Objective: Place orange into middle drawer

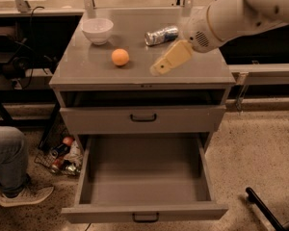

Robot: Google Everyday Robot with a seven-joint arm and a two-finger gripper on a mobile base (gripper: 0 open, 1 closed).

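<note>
The orange near the white bowl on the grey cabinet top is next for my gripper, which should go there and close around the orange's middle (pixel 120 57).
The orange (pixel 120 57) sits on the grey cabinet top (pixel 86 69), left of centre. The gripper (pixel 159 69) hangs over the cabinet top to the right of the orange, a short way apart from it, its tan finger pointing down-left. It holds nothing. The middle drawer (pixel 144 174) is pulled wide open below and its inside is bare. The shallower drawer (pixel 143 119) above it is closed.
A white bowl (pixel 97 30) stands at the back left of the top. A crushed silver-blue can (pixel 161 35) lies at the back, right of centre. A seated person's leg and shoe (pixel 12 170) are at lower left, next to floor clutter (pixel 62 155).
</note>
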